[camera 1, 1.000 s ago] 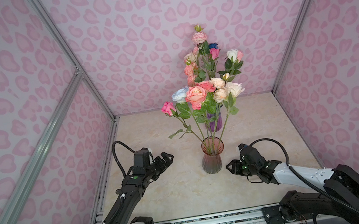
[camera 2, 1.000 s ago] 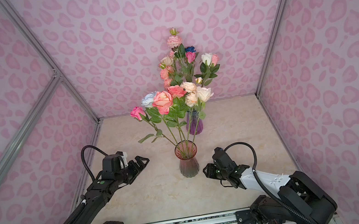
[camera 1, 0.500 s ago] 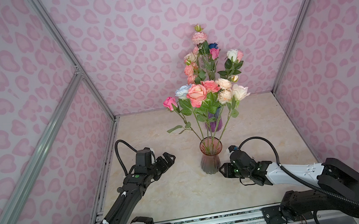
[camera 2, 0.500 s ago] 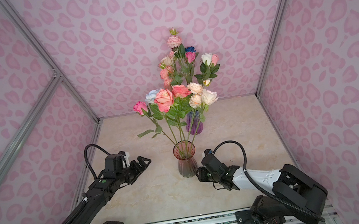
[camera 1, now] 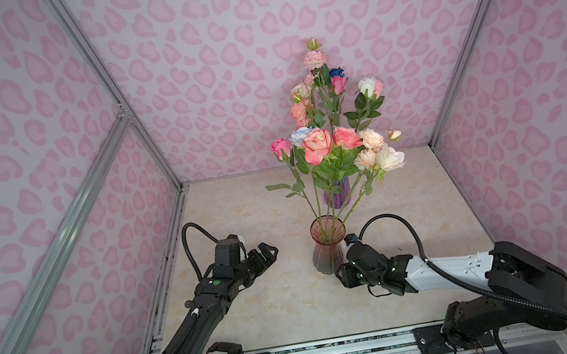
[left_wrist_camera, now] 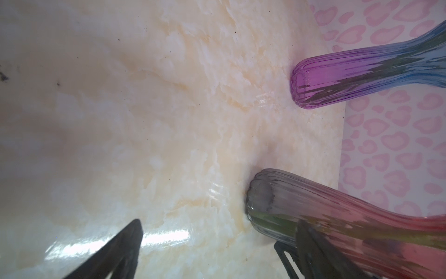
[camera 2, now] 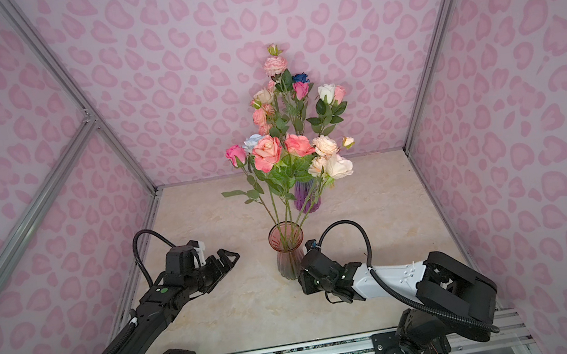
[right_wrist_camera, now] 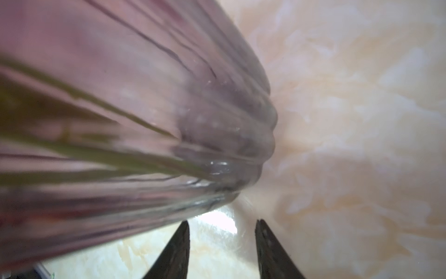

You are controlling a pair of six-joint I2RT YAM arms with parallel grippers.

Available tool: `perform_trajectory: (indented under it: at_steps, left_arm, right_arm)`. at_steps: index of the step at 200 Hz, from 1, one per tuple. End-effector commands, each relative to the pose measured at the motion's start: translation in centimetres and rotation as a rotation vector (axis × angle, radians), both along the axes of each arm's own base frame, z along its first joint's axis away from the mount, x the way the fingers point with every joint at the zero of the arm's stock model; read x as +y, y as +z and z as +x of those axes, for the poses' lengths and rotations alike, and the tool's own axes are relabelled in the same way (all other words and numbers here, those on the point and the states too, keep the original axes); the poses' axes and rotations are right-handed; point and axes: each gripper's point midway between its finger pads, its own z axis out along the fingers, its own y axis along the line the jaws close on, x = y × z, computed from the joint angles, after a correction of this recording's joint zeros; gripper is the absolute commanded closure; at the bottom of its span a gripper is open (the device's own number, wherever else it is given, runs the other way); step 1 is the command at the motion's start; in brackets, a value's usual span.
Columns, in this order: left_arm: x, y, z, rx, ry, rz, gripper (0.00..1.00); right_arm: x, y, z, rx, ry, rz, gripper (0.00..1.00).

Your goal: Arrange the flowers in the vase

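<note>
The robot's left gripper should next go to the neck (camera 1: 323, 238) (left_wrist_camera: 418, 240) of the pink glass vase, just below the vase's rim, and close there.
Flowers (camera 1: 317, 142) with pink, peach and cream heads stand in a ribbed pink glass vase (camera 1: 328, 255) mid-table; their green stems (right_wrist_camera: 72, 149) show through the glass. My right gripper (camera 1: 340, 276) lies low at the vase's base on its right side. It is open, with only table between the fingertips (right_wrist_camera: 185, 232), and the vase wall (right_wrist_camera: 120, 108) runs just beside one finger. My left gripper (camera 1: 270, 254) hovers wide open to the left of the vase (left_wrist_camera: 337, 210), apart from it.
Behind stands a purple vase (camera 1: 337, 192) holding more flowers (camera 1: 314, 61), among them a blue one, near the back wall. Pink patterned walls close in the marble table (camera 1: 255, 304) on three sides. An arm rail runs along the front edge.
My right gripper has slid left along the table up to the pink vase's base. The flower heads in that vase have shifted to the right, the right-hand ones dipping. The left gripper barely moved.
</note>
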Motion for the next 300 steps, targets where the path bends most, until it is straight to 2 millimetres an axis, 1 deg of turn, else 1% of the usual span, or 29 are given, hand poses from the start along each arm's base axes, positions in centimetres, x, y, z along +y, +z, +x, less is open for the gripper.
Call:
perform_trajectory:
  at_steps: [1, 12, 28, 35, 45, 56, 66, 80, 88, 100, 109, 128, 152, 162, 174, 210, 217, 230, 233, 256, 277, 300]
  left_arm:
    - [0.0, 0.2, 0.2, -0.020, 0.001, 0.004, 0.00]
    - [-0.1, 0.5, 0.2, -0.024, -0.006, -0.005, 0.00]
    - [-0.4, 1.7, 0.0, -0.038, -0.016, -0.027, 0.00]
    - [-0.8, 2.9, -0.1, -0.051, -0.026, -0.055, 0.02]
    - [-1.4, 5.2, -0.3, -0.080, -0.044, -0.092, 0.06]
    - [-1.5, 7.8, -0.9, -0.091, -0.045, -0.082, 0.10]
    - [-2.1, 10.4, -1.7, -0.118, -0.075, -0.071, 0.11]
    - [-3.1, 13.1, -2.8, -0.117, -0.097, -0.071, 0.13]
    - [-3.9, 14.0, -3.1, -0.109, -0.109, -0.080, 0.14]
    - [-4.9, 14.6, -3.1, -0.077, -0.113, -0.092, 0.16]
    - [-5.8, 14.7, -2.7, -0.060, -0.127, -0.092, 0.17]
    - [-7.8, 14.4, -1.8, -0.011, -0.170, -0.067, 0.24]
    - [-9.8, 14.7, -1.2, 0.009, -0.226, 0.006, 0.28]
    - [-9.8, 14.9, -1.0, 0.005, -0.227, 0.057, 0.28]
    - [-9.8, 14.5, -0.6, 0.011, -0.223, 0.091, 0.29]
    - [-10.4, 11.7, 0.1, 0.081, -0.240, 0.173, 0.34]
    - [-10.8, 11.3, 0.2, 0.094, -0.257, 0.181, 0.36]
    - [-11.5, 10.6, 0.1, 0.118, -0.299, 0.197, 0.38]
    - [-11.8, 11.4, 0.4, 0.100, -0.301, 0.192, 0.38]
    - [-11.8, 11.5, 0.9, 0.100, -0.297, 0.235, 0.39]
    - [-11.6, 10.6, 0.9, 0.125, -0.296, 0.264, 0.42]
    - [-11.9, 9.5, 1.0, 0.158, -0.303, 0.277, 0.48]
  right_arm:
    - [-0.4, -0.3, 0.6, -0.032, -0.004, -0.047, 0.54]
    - [-0.1, -0.5, 0.7, -0.030, 0.002, -0.046, 0.54]
    - [0.5, -0.8, 0.7, -0.023, 0.017, -0.050, 0.54]
    - [0.6, -0.9, 0.7, -0.021, 0.018, -0.056, 0.54]
    - [0.6, -0.9, 0.6, -0.022, 0.018, -0.062, 0.54]
    - [0.3, -1.0, 0.5, -0.023, 0.012, -0.068, 0.54]
    - [0.0, -0.8, 0.5, -0.029, 0.007, -0.079, 0.54]
    - [-0.4, -0.8, 0.7, -0.041, 0.001, -0.098, 0.54]
    - [-0.4, -0.7, 0.8, -0.048, 0.006, -0.102, 0.54]
    - [0.1, -0.6, 1.0, -0.054, 0.017, -0.091, 0.54]
    - [0.7, -0.6, 1.1, -0.053, 0.030, -0.082, 0.54]
    - [1.9, -0.6, 1.3, -0.056, 0.049, -0.062, 0.55]
    - [2.3, -0.3, 1.5, -0.072, 0.058, -0.056, 0.55]
    - [2.3, -0.2, 1.5, -0.084, 0.052, -0.052, 0.55]
    - [2.4, -0.2, 1.4, -0.097, 0.053, -0.042, 0.55]
    - [3.0, -0.6, 0.8, -0.099, 0.072, -0.021, 0.55]
    - [3.1, -0.6, 0.7, -0.102, 0.076, -0.020, 0.55]
    - [3.0, -0.5, 0.6, -0.107, 0.075, -0.019, 0.55]
    - [3.1, -0.4, 0.6, -0.109, 0.077, -0.017, 0.55]
    - [3.0, -0.3, 0.5, -0.116, 0.080, -0.017, 0.55]
    - [3.0, -0.2, 0.4, -0.121, 0.086, -0.010, 0.55]
    - [3.2, -0.2, 0.3, -0.126, 0.085, 0.002, 0.56]
